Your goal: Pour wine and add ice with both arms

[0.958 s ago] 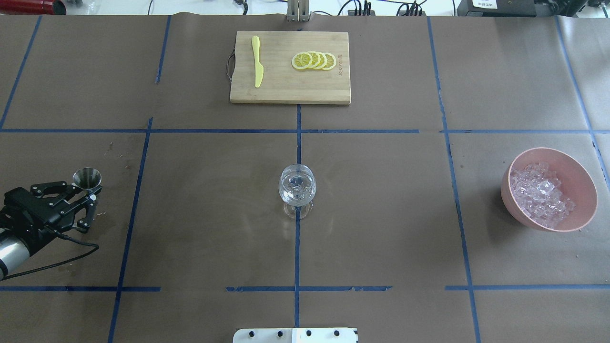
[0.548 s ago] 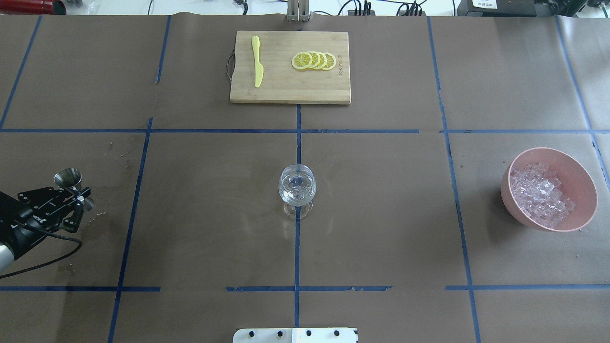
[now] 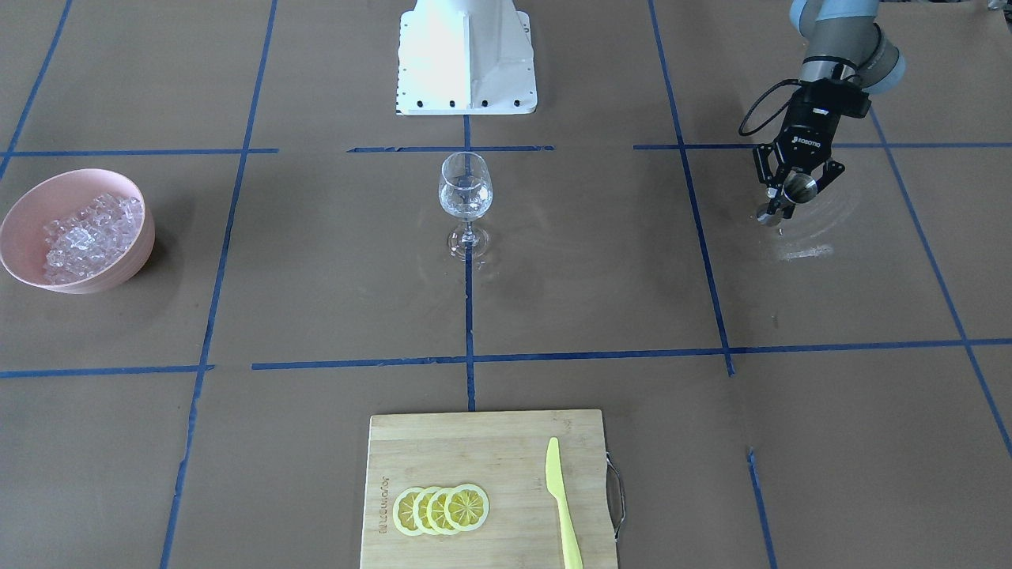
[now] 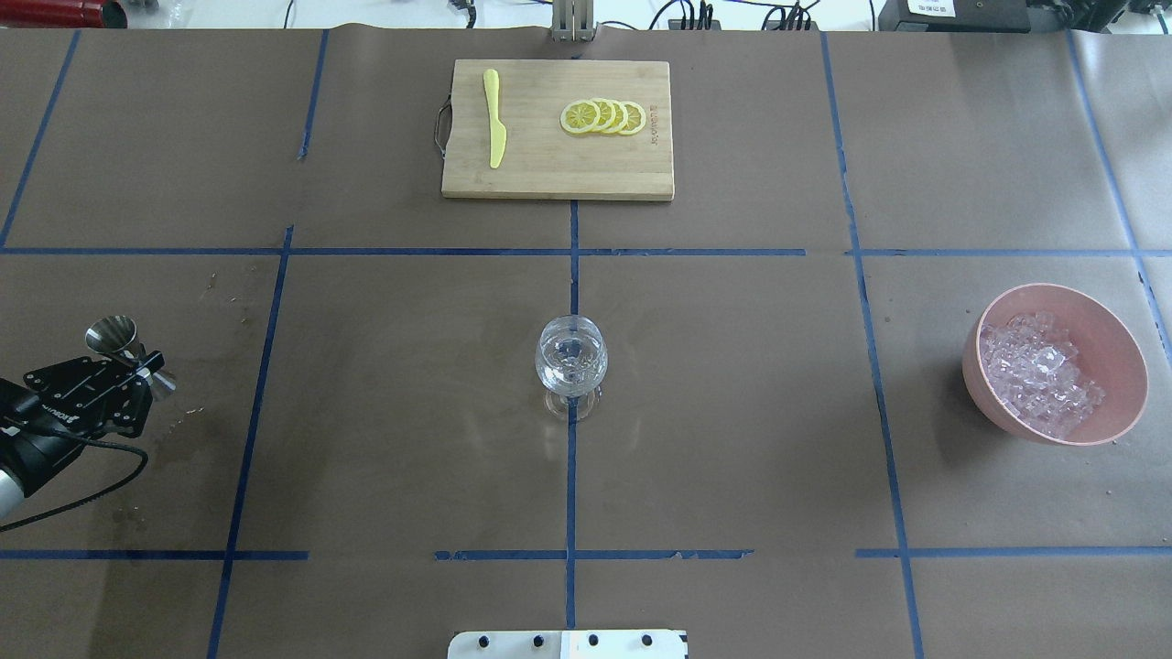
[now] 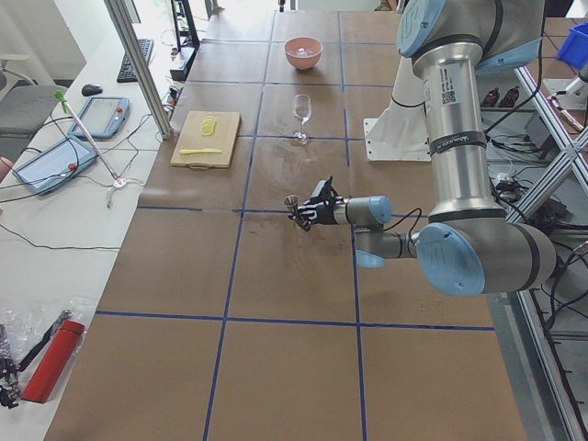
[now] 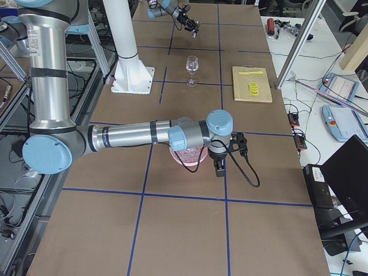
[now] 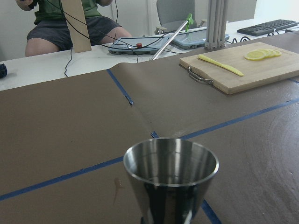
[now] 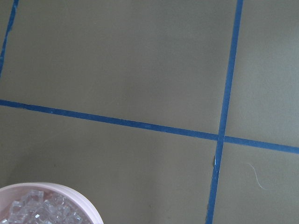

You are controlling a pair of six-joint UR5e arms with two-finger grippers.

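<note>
The robot's left gripper will set the steel jigger down on the brown table (image 3: pixel 742 240) between the wet patch and the blue line.
My left gripper (image 4: pixel 137 371) is over the left part of the table, shut on the waist of a steel jigger (image 4: pixel 112 334). The jigger is low over the brown table; its upright, shiny cup shows at the bottom centre of the left wrist view (image 7: pixel 170 172). The left gripper also shows in the front view (image 3: pixel 787 197). A clear wine glass (image 4: pixel 570 357) stands at the table's centre. A pink bowl (image 4: pixel 1126 366) at the right holds a heap of clear ice (image 4: pixel 1039 371). My right gripper (image 6: pixel 220 171) shows only in the right side view, beside the bowl; I cannot tell whether it is open or shut. The right wrist view shows the bowl's rim (image 8: pixel 84 198).
A wooden cutting board (image 4: pixel 549 174) at the far centre holds lemon slices (image 4: pixel 604 116) and a yellow knife (image 4: pixel 494 119). The white pedestal (image 3: pixel 466 55) stands at the robot's side. A wet patch (image 3: pixel 802 253) lies by the left gripper. A seated person (image 7: pixel 70 23) is beyond the table.
My left gripper has carried the jigger leftward, away from the wine glass and toward the table's left edge. Glass, bowl and board have not moved.
</note>
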